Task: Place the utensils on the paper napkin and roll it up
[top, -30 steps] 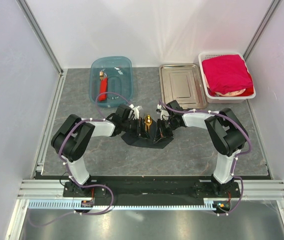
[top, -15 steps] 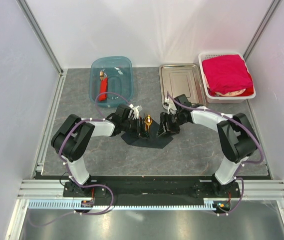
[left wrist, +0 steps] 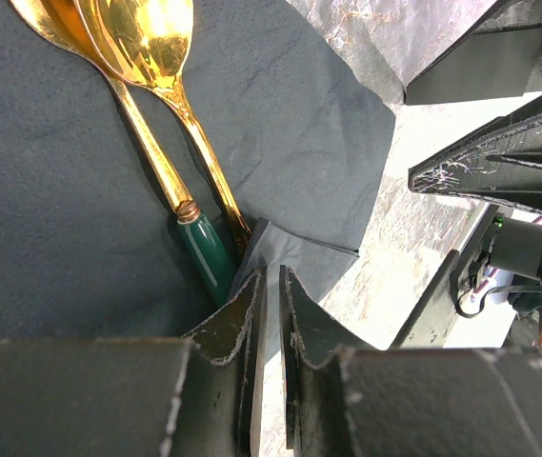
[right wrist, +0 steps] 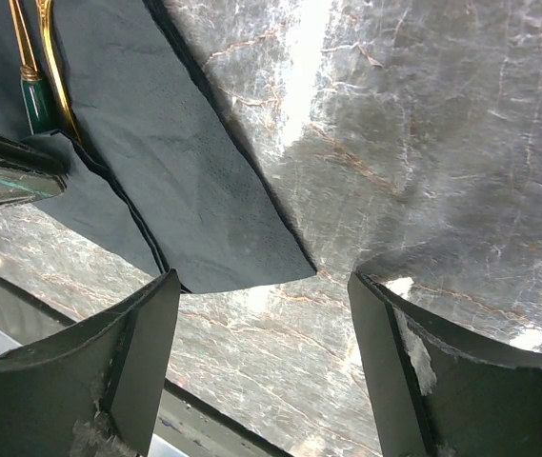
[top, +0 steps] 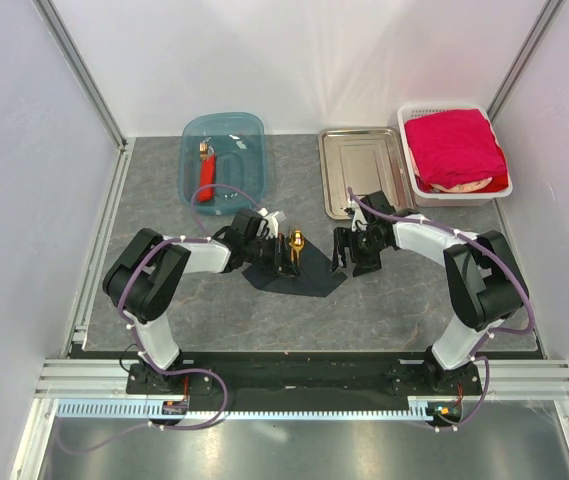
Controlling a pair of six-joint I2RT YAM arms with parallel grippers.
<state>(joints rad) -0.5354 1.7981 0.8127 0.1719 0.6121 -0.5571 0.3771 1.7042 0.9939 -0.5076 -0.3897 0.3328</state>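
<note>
Only the napkin's corner tip is within my right fingers, so I need to move in, pinch the napkin's side edge point(right wrist: 267, 202) and fold it toward the spoons.
The black paper napkin point(top: 314, 281) lies mostly flat on the table between the arms, with one edge folded over. Gold utensils point(top: 296, 241) rest on it: two spoons point(left wrist: 147, 38) side by side, one with a green handle point(left wrist: 204, 255). My left gripper point(top: 282, 262) sits at the handle ends. Its jaws point(left wrist: 272, 272) are almost together on a folded edge of the napkin point(left wrist: 290, 249). My right gripper point(top: 352, 262) hangs just right of the napkin, open and empty point(right wrist: 263, 278). In the right wrist view the napkin's corner point(right wrist: 204, 219) lies flat ahead of the fingers.
At the back left stands a blue tub point(top: 188, 150) with a red napkin wrapped around gold cutlery point(top: 205, 172) inside. A steel tray point(top: 364, 168) is at the back middle. A white basket point(top: 419, 185) with red cloth point(top: 454, 145) is at the back right.
My right gripper has opened, let go of the napkin and drawn away to the right. The napkin's right side has dropped flat. The left gripper has kept its place and grip.
</note>
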